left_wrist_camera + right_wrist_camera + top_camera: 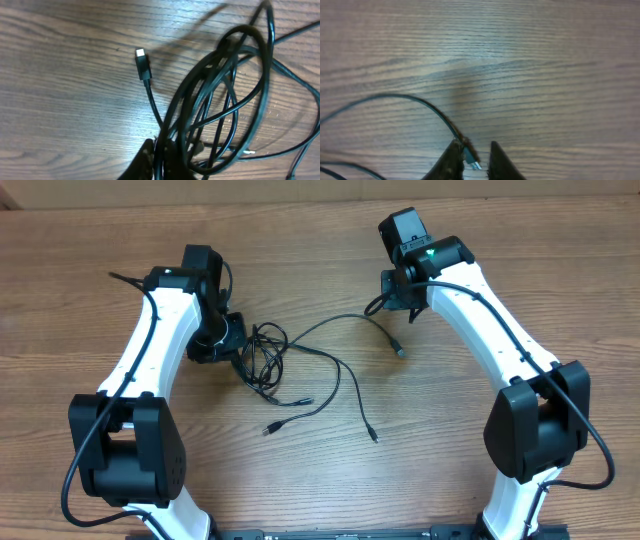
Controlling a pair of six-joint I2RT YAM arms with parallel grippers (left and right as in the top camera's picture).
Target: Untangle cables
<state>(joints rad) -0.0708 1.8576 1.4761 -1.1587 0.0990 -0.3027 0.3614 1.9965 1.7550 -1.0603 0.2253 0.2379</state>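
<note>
My left gripper will open from its pinch on the tangle's outer edge, away from the crossed loops, then take the far loops (263,333) and lift them toward my right gripper.
A tangle of thin black cables (262,358) lies left of the table's middle, and it fills the left wrist view (225,100) as overlapping loops. My left gripper (231,342) sits at the tangle's left edge, and in the left wrist view (162,162) it is shut on a strand of the cables. A loose plug (142,62) lies on the wood beside the loops. One cable runs right to a silvery-tipped plug (400,351). My right gripper (394,308) is nearly shut, and in the right wrist view (476,159) that plug (471,160) lies on the table beyond its fingers.
Loose cable ends with plugs trail toward the front of the wooden table (272,428) (372,437). Both arm bases stand at the front corners (125,450) (535,430). Thicker black cables run along both arms.
</note>
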